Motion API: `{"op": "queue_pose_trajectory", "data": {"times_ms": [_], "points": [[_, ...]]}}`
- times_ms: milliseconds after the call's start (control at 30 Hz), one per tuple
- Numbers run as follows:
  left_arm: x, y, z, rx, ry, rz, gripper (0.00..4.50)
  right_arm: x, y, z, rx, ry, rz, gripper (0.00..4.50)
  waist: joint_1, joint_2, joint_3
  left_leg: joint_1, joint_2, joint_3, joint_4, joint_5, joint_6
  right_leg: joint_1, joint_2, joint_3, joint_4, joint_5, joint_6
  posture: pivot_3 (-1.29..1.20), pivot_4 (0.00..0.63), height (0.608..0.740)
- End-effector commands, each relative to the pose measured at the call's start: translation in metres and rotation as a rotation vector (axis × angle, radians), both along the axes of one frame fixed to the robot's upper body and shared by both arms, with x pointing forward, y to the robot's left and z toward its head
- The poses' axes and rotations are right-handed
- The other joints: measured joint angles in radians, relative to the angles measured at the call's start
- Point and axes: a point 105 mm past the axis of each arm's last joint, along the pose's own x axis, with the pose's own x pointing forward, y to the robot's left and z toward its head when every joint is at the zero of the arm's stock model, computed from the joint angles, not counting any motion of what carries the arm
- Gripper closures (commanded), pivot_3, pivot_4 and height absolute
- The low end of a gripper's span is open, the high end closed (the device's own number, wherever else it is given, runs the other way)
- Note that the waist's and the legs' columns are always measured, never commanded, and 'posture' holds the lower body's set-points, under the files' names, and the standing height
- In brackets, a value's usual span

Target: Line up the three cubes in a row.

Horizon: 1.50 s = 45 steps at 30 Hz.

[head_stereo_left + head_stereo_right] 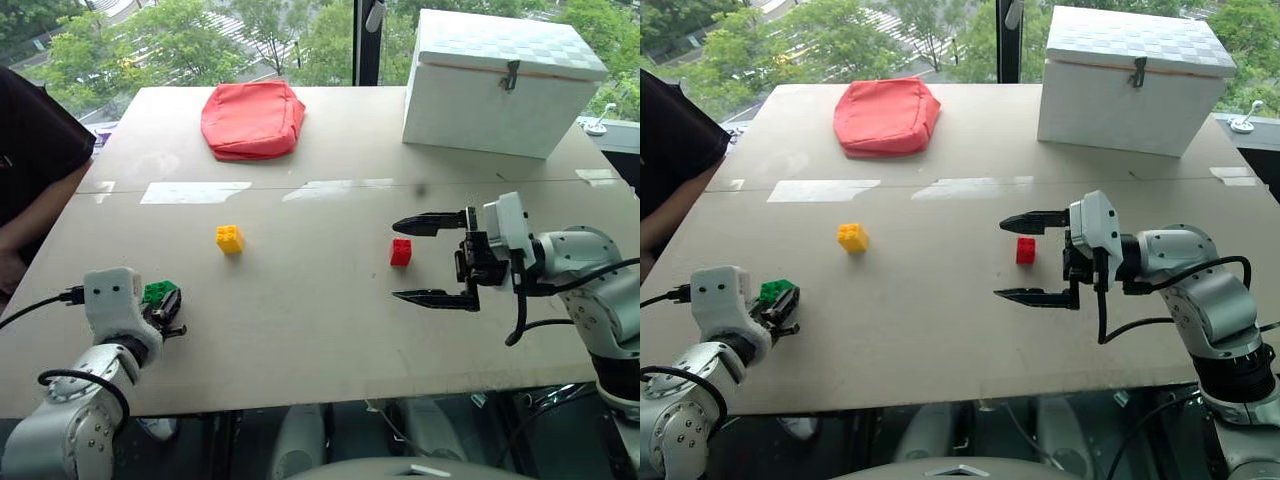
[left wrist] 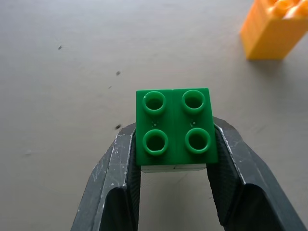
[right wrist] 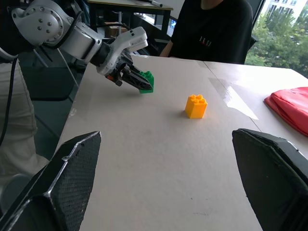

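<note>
I'll release the green cube from my left gripper on the table (image 1: 352, 256) close beside the red cube, facing the yellow cube.
My left gripper (image 1: 166, 306) is shut on the green cube (image 2: 174, 127), low at the table's near left, with one finger (image 2: 120, 168) on each side of it. The yellow cube (image 1: 229, 239) stands on the table a little farther in and to the right. The red cube (image 1: 401, 252) sits right of centre. My right gripper (image 1: 1000, 258) hangs open and points left, and in the head views the red cube shows in the gap between its fingers. The right wrist view shows nothing held between them, only the green cube (image 3: 146, 81) and the yellow cube (image 3: 196, 106) beyond.
A big white box (image 1: 500, 85) stands at the table's far right. A red cloth bag (image 1: 252, 118) lies at the far side, left of centre. A person in a dark top (image 1: 30, 160) sits at the left edge. Bare table (image 1: 300, 340) stretches between the cubes.
</note>
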Motion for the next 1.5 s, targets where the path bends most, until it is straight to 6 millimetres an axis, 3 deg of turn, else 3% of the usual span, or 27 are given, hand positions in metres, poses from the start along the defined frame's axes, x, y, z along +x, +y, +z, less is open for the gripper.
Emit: {"op": "queue_pose_trajectory", "data": {"times_ms": [33,133,233,500,700,933,1500], "points": [[0.001,-0.072,0.03,-0.047,-0.077,-0.561,3.23,-0.007,-0.008,0.009,0.008,-0.039,-0.043,0.0,0.006,0.0,0.0,0.0,0.0,0.0,0.0,0.0,0.0,0.0,-0.001,0.0,0.0,0.0,0.0,0.0,0.15,0.74],[0.001,-0.097,0.03,0.034,-0.026,-0.868,3.23,-0.007,-0.012,0.008,0.012,-0.054,-0.102,0.0,0.014,0.001,0.0,0.0,-0.001,0.001,0.0,0.0,0.0,0.0,-0.002,-0.001,-0.001,0.0,0.0,0.0,0.15,0.74],[0.024,-0.116,0.028,0.123,-0.005,-1.11,3.23,-0.009,-0.02,0.005,0.007,-0.064,-0.184,0.0,0.019,0.002,0.0,0.0,-0.002,0.001,0.0,0.0,0.0,0.0,-0.002,-0.001,-0.001,0.0,0.001,0.0,0.15,0.74],[0.092,-0.147,0.004,0.283,0.029,-1.424,3.23,-0.022,-0.044,-0.005,-0.012,0.007,-0.377,0.0,0.017,0.001,0.001,-0.002,-0.004,0.002,0.0,0.0,0.001,0.0,0.001,-0.001,-0.001,-0.001,0.001,0.0,0.15,0.74],[0.122,-0.167,0.005,0.331,0.001,-1.508,3.23,-0.032,-0.059,-0.014,-0.075,0.046,-0.473,0.0,0.016,-0.002,0.002,-0.003,-0.003,0.005,0.001,0.0,0.001,0.0,0.004,0.0,-0.002,-0.001,0.002,0.0,0.15,0.74],[0.128,-0.178,0.006,0.397,0.03,-1.586,3.23,-0.034,-0.071,-0.022,-0.094,0.091,-0.555,0.0,0.014,-0.003,0.002,-0.003,-0.003,0.001,0.002,0.0,0.001,0.001,0.004,0.001,-0.001,-0.002,0.004,0.0,0.15,0.74],[0.133,-0.193,0.009,0.434,0.021,-1.584,3.23,-0.036,-0.07,-0.024,-0.089,0.094,-0.561,0.0,0.015,-0.003,0.002,-0.003,-0.003,-0.001,0.003,0.0,0.001,0.001,0.004,0.001,0.0,-0.003,0.005,0.0,0.15,0.74]]}}
